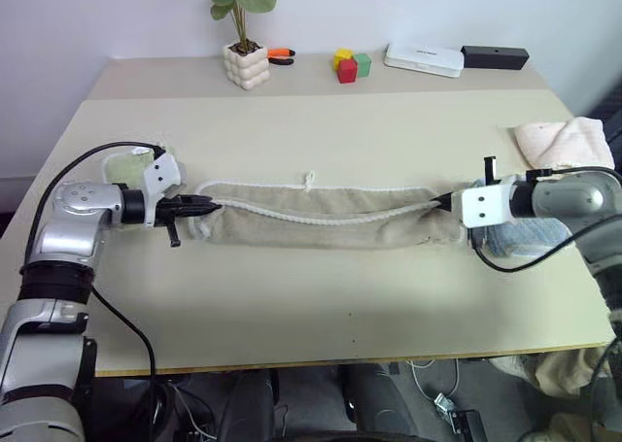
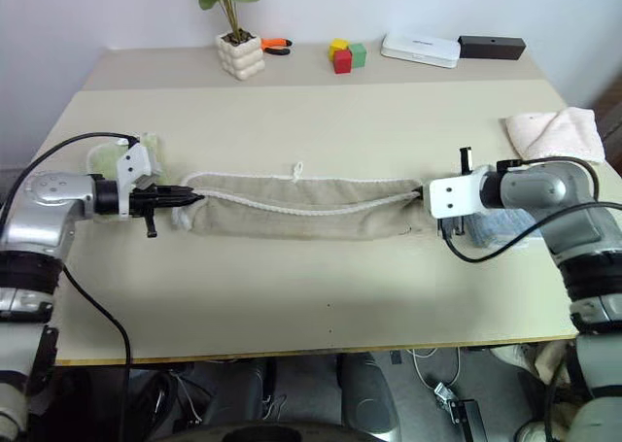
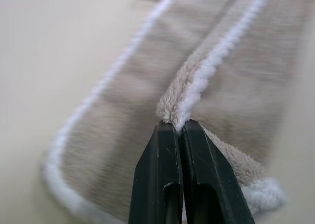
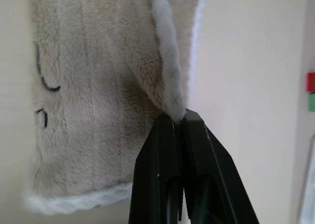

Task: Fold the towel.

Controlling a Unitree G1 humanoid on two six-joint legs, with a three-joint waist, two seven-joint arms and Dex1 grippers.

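I need to use my left gripper to release the towel's lifted edge on the far corner of the towel's band (image 1: 215, 185) (image 3: 66, 141), the one that is nearest to the green cloth.
The beige towel (image 1: 321, 219) with white stitched edging lies stretched across the middle of the table as a long folded band, its small loop tab (image 1: 309, 180) on the far edge. My left gripper (image 1: 210, 206) is shut on the towel's left end, pinching the white edge (image 3: 178, 118). At the other end my right gripper (image 1: 443, 204) is shut on the towel's right edge (image 4: 173, 106). The lifted edge runs as a sagging white line between both grippers. A small embroidered mark (image 4: 47, 83) lies beside the right gripper's fingers.
A green cloth (image 1: 131, 165) lies behind the left gripper. A pale pink towel (image 1: 564, 143) sits at the right edge. Along the far edge stand a potted plant (image 1: 243, 34), orange-handled pliers (image 1: 280, 55), coloured blocks (image 1: 352, 65), a white box (image 1: 424, 59) and a black box (image 1: 495, 57).
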